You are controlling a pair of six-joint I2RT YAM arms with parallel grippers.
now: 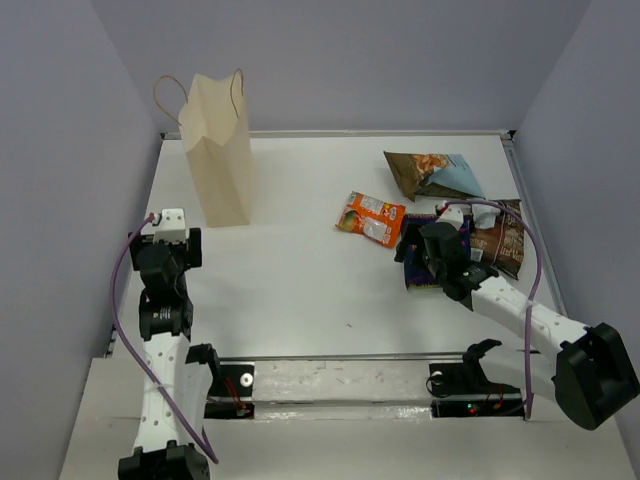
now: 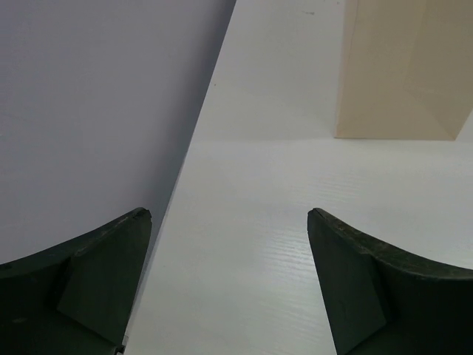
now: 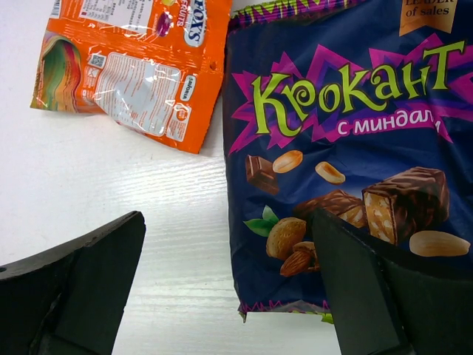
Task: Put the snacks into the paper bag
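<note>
Next, I move my right gripper to the middle of the orange packet (image 1: 371,219) (image 3: 139,53) and close it there, leaving the purple-blue packet on the table.
The paper bag (image 1: 220,150) stands upright at the far left; its base shows in the left wrist view (image 2: 403,74). The orange packet (image 1: 370,217) lies flat mid-right and shows in the right wrist view (image 3: 133,63). The purple-blue packet (image 3: 347,148) lies under my right gripper (image 1: 418,262), mostly hidden from above. The brown and light blue packet (image 1: 435,172) lies far right. The dark brown packet (image 1: 502,240) lies beside the right arm. My right gripper (image 3: 225,251) is open, one finger over the purple-blue packet's left edge, the other over bare table. My left gripper (image 2: 229,244) is open and empty, near the left wall.
Grey walls close in the white table (image 1: 300,280) on the left, back and right. A metal rail (image 1: 340,360) runs along the near edge by the arm bases. The left wall (image 2: 96,111) is close beside my left gripper.
</note>
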